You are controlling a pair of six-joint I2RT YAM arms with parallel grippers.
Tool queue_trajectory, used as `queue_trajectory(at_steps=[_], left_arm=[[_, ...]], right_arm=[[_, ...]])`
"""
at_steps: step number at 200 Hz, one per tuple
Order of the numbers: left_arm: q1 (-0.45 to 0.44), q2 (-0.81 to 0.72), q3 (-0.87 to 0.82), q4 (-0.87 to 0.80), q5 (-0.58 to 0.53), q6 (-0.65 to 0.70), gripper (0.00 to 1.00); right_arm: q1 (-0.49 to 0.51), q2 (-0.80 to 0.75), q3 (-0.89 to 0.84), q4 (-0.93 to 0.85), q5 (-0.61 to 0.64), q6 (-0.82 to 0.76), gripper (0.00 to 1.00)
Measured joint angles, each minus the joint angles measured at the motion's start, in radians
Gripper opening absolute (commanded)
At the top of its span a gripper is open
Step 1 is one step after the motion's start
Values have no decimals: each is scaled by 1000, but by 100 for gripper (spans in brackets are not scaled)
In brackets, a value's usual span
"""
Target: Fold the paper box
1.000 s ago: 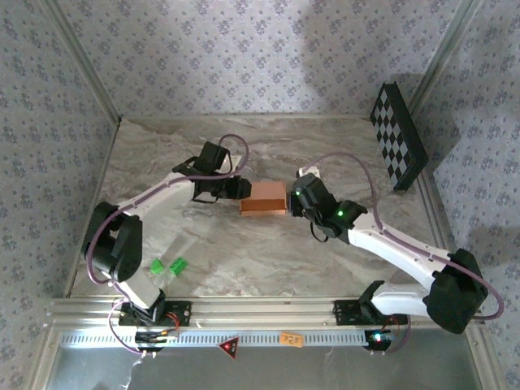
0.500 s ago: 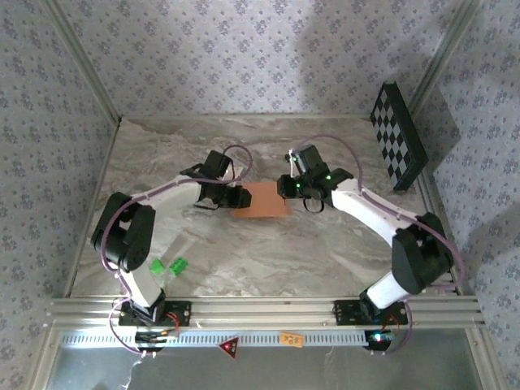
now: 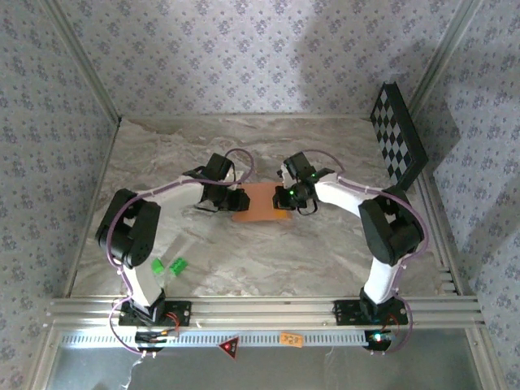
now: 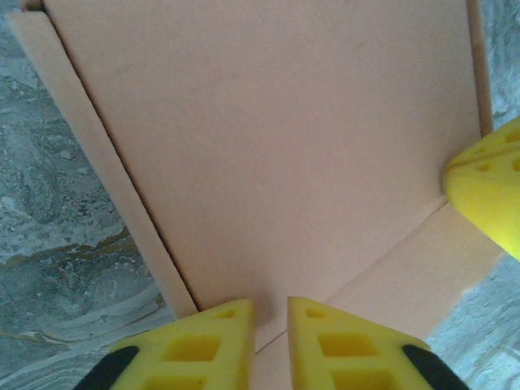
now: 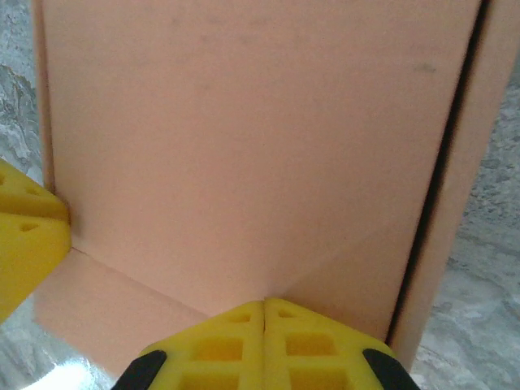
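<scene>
The paper box's side has a gaping slit beside my right gripper's closed fingers, so I need to open them and pinch that side near the paper box's far corner (image 5: 489, 69).
The paper box (image 3: 260, 201), a salmon-orange card piece with creased panels, lies low on the marble table between my two grippers. My left gripper (image 3: 238, 200) is at its left edge. In the left wrist view its yellow fingertips stand a narrow gap apart (image 4: 270, 313) right at a crease of the paper box (image 4: 268, 138), whose surface shows through the gap. My right gripper (image 3: 283, 197) is at the right edge. Its fingertips are pressed together (image 5: 264, 305) and touch the paper box (image 5: 244, 138) where two creases meet. Each wrist view also catches the other gripper's finger at the far end of the crease.
Two small bright green pieces (image 3: 169, 266) lie near the left arm's base. A black-and-white checkerboard panel (image 3: 398, 136) leans against the right wall. Patterned walls close in the table (image 3: 244, 146) on three sides.
The box looked raised a second ago and now lies flatter. Both grippers have narrowed. The right arm has swung in from the near right and folded up close to the box.
</scene>
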Motion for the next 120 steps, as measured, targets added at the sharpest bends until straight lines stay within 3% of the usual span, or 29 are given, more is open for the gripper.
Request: queue_trajectory(at_steps=[29, 64, 120], left_arm=[[1, 3, 2, 2, -1, 5, 15], [-5, -25, 1, -2, -22, -8, 37], [24, -113, 22, -23, -76, -9, 46]], right_arm=[[-5, 0, 2, 1, -3, 1, 1], [-5, -6, 18, -24, -1, -3, 13], [-21, -26, 121, -129, 26, -45, 25]])
